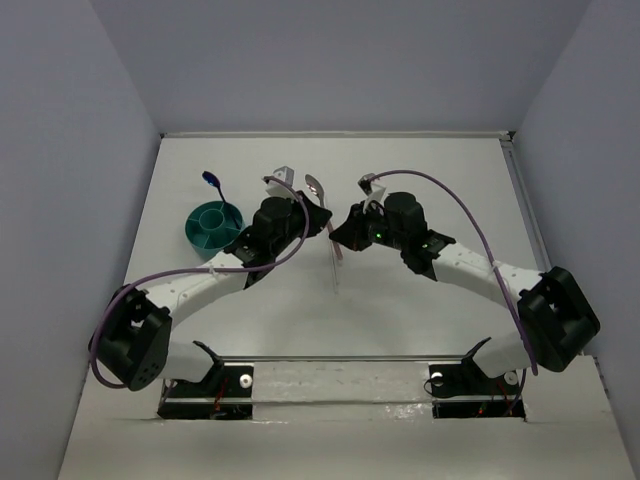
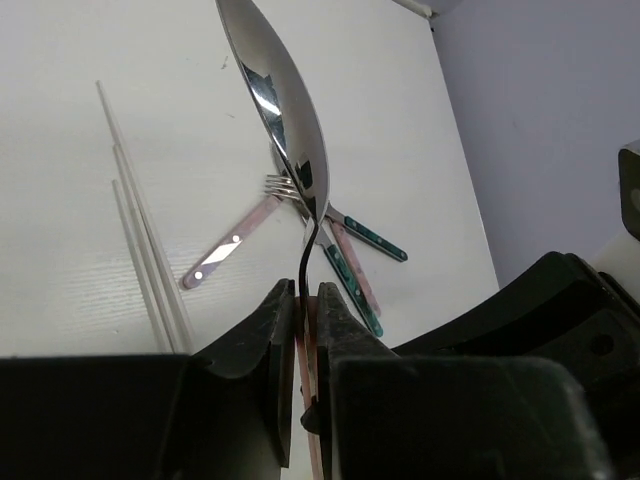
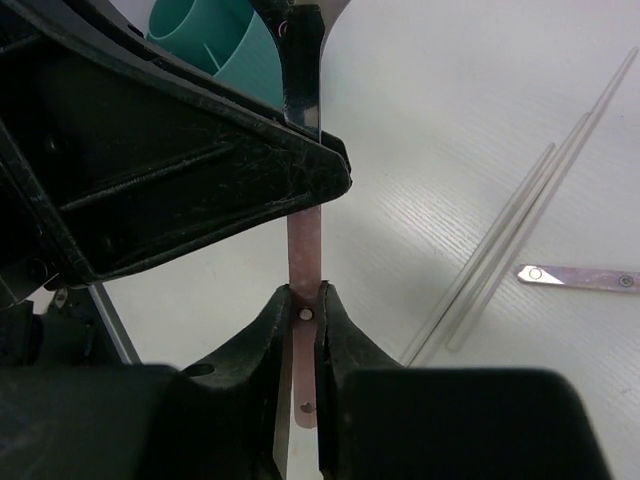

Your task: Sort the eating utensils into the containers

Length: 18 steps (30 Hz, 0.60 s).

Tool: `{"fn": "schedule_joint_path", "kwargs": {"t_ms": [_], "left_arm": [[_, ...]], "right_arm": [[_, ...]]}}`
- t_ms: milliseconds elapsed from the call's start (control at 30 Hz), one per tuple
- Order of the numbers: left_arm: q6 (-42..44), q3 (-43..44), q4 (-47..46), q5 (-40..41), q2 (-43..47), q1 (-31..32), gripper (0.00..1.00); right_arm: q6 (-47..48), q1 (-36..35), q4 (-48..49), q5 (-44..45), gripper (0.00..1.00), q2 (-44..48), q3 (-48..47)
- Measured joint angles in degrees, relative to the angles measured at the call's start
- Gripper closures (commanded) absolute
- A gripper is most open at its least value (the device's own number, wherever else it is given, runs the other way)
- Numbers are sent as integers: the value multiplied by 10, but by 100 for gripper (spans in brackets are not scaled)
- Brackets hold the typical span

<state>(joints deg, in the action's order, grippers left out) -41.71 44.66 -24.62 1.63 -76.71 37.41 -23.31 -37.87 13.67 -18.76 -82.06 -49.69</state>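
Next, I release the silver spoon with my left gripper in the teal cup's compartment (image 1: pixel 230 213) beside the small blue spoon.
A silver spoon (image 2: pixel 285 110) with a pale pink handle (image 3: pixel 303 250) is held in the air between both arms. My left gripper (image 2: pixel 308 290) is shut on its handle just below the neck, with the bowl (image 1: pixel 315 185) pointing up. My right gripper (image 3: pixel 303 292) is shut on the lower end of the same handle, facing the left gripper. The teal divided cup (image 1: pixel 213 225) stands left of the left gripper with a small blue spoon (image 1: pixel 210 181) in it. The cup also shows in the right wrist view (image 3: pixel 200 35).
On the table lie a green-handled fork, another green-handled piece, two pink-handled pieces (image 2: pixel 365 290) and long clear sticks (image 2: pixel 140 230), which also show in the right wrist view (image 3: pixel 520 230). The back of the table is clear.
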Motion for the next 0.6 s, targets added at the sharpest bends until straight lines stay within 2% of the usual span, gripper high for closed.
{"fn": "schedule_joint_path", "kwargs": {"t_ms": [100, 133, 200, 300, 600], "left_arm": [[12, 10, 17, 11, 0, 1, 100], [19, 16, 26, 20, 0, -2, 100], [31, 29, 44, 34, 0, -14, 100], [48, 52, 69, 62, 4, -43, 100], [135, 137, 138, 176, 26, -184, 100]], "right_arm": [[4, -1, 1, -1, 50, 0, 0], [6, -1, 0, -2, 40, 2, 0], [7, -1, 0, -3, 32, 6, 0], [11, -1, 0, 0, 28, 27, 8], [18, -1, 0, 28, 27, 74, 20]]}}
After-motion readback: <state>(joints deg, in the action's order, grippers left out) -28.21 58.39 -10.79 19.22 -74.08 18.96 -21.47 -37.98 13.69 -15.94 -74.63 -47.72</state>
